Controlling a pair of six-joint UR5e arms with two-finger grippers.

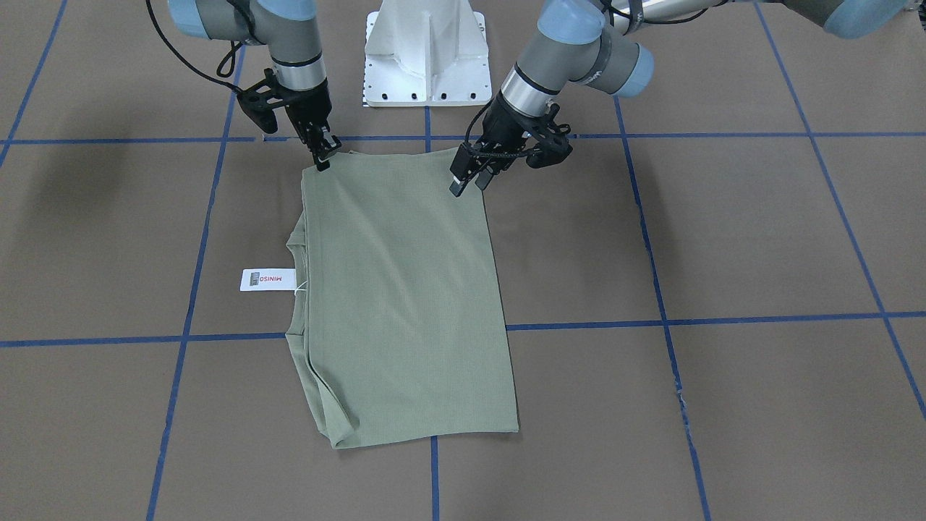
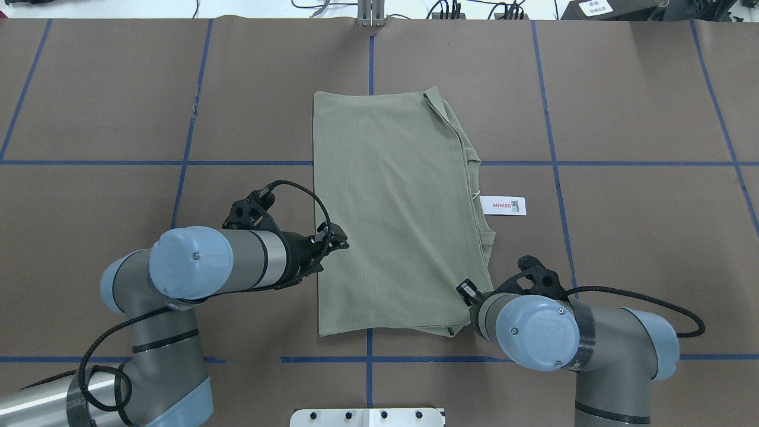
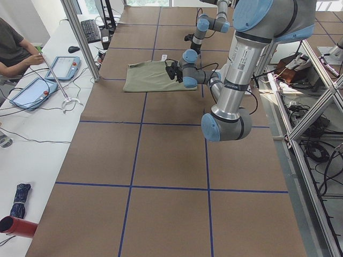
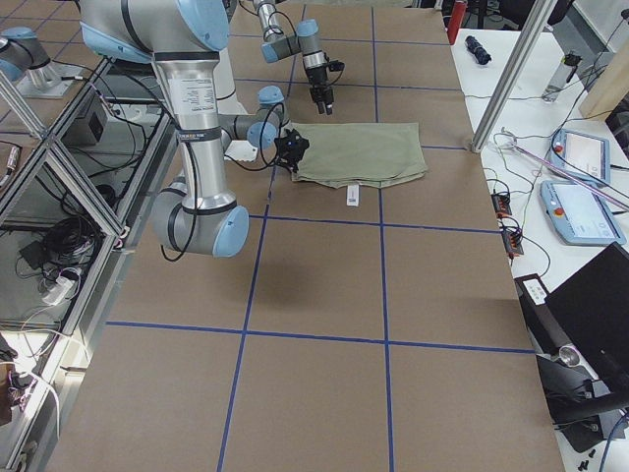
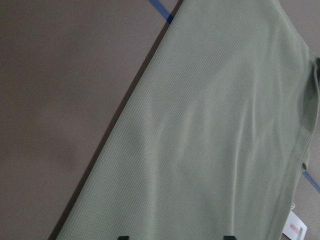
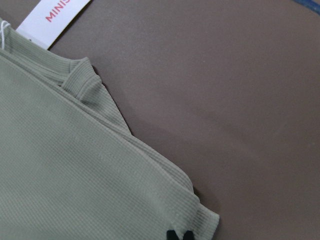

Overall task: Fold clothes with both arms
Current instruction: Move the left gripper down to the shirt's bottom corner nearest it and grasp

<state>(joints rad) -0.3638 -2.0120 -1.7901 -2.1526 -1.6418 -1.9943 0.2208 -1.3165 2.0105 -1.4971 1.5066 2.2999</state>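
My left gripper will close next on the olive-green shirt's near corner (image 1: 473, 163) opposite the neck side, near the white pedestal.
The olive-green shirt (image 1: 405, 289) lies folded into a tall rectangle on the brown table, also seen in the overhead view (image 2: 391, 207). Its white price tag (image 1: 268, 279) sticks out beside the ribbed neck. My right gripper (image 1: 323, 161) is shut on the shirt's near corner on the neck side; in the right wrist view (image 6: 180, 234) its tips nearly touch at the cloth's corner. My left gripper (image 1: 469, 184) is open just over the other near corner, holding nothing; the left wrist view (image 5: 176, 237) shows its tips wide apart above the flat cloth (image 5: 210, 140).
The white pedestal (image 1: 427, 58) stands just behind the shirt's near edge, between the arms. Blue tape lines (image 1: 665, 318) grid the brown table. A person (image 3: 13, 48) sits at a side bench with tablets alongside the table's long edge.
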